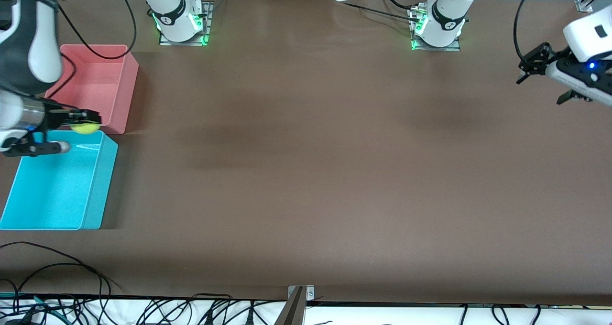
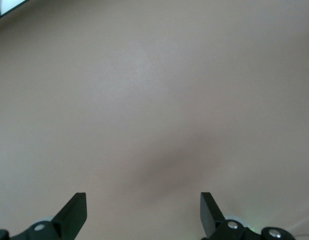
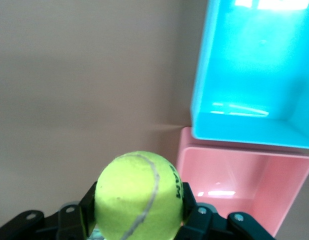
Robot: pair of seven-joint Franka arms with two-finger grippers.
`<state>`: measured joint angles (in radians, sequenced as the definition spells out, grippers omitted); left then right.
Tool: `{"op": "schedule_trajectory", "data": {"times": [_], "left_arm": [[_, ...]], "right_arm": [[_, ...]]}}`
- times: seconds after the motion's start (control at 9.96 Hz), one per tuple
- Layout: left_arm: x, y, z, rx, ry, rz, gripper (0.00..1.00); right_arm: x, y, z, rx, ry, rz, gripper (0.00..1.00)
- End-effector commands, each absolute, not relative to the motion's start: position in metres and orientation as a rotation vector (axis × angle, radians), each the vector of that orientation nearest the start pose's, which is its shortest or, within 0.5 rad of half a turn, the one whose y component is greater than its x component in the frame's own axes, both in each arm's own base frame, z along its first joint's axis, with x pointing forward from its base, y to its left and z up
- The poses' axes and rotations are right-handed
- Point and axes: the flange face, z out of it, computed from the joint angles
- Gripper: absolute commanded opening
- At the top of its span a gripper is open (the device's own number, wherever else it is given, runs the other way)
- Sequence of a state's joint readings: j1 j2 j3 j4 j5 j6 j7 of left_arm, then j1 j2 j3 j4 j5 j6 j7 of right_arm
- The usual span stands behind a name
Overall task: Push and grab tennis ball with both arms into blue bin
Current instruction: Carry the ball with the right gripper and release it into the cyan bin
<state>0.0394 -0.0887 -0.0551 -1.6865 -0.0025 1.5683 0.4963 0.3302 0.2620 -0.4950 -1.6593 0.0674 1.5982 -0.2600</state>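
Next, my right gripper releases the tennis ball in the blue bin's corner [image 1: 88,149] [image 3: 222,114] that is between the pink bin and open table. The tennis ball now hangs over the open table beside the bins.
My right gripper [image 1: 85,123] is shut on the tennis ball [image 1: 87,129], a fuzzy yellow-green ball with a pale seam. It hangs over the open table beside the place where the blue bin meets the pink bin. In the right wrist view the tennis ball [image 3: 137,190] fills the gap between the black fingers [image 3: 188,201] of the right gripper [image 3: 139,202], with the blue bin [image 3: 244,75] past it. My left gripper [image 1: 539,92] waits open and empty in the air over the left arm's end of the table. The left wrist view has the left gripper [image 2: 142,200] over bare brown table.
A pink bin [image 1: 129,91] stands empty beside the blue bin, farther from the front camera, and appears as the pink bin [image 3: 234,175] in the right wrist view. Both arm bases [image 1: 181,24] stand at the table's back edge. Black cables [image 1: 71,267] lie along the near edge.
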Motion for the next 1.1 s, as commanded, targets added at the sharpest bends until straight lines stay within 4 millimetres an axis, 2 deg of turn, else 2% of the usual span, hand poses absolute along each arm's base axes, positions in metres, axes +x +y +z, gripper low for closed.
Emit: {"op": "schedule_trajectory", "data": {"times": [0.0, 0.1, 0.2, 0.4, 0.5, 0.7, 0.8, 0.9, 1.0], "left_arm": [[0.522, -0.022, 0.651, -3.104, 0.422, -0.003, 1.0], [0.522, -0.024, 0.652, -3.124, 0.372, -0.015, 1.0], [0.525, -0.025, 0.649, -3.133, 0.329, -0.01, 1.0], [0.53, -0.025, 0.643, -3.151, 0.108, -0.01, 1.0], [0.534, -0.025, 0.636, -3.146, 0.075, 0.012, 1.0], [0.536, -0.021, 0.637, -3.138, 0.07, 0.01, 1.0], [0.536, -0.021, 0.638, -3.14, 0.072, 0.007, 1.0], [0.536, -0.022, 0.639, -3.141, 0.075, 0.005, 1.0], [0.536, -0.025, 0.639, -3.141, 0.08, 0.005, 1.0]], "right_arm": [[0.592, -0.134, 0.423, -3.088, -0.175, 0.379, 0.31], [0.588, -0.163, 0.409, -3.083, -0.21, 0.35, 0.31], [0.582, -0.178, 0.387, -3.08, -0.24, 0.301, 0.32], [0.561, -0.196, 0.336, -3.105, -0.297, 0.233, 0.31], [0.55, -0.223, 0.322, -3.104, -0.312, 0.234, 0.31], [0.541, -0.252, 0.302, -3.036, -0.375, 0.183, 0.3], [0.539, -0.264, 0.288, -2.996, -0.393, 0.131, 0.29], [0.545, -0.261, 0.266, -2.96, -0.394, 0.066, 0.29], [0.548, -0.259, 0.257, -2.955, -0.409, 0.039, 0.28]]}}
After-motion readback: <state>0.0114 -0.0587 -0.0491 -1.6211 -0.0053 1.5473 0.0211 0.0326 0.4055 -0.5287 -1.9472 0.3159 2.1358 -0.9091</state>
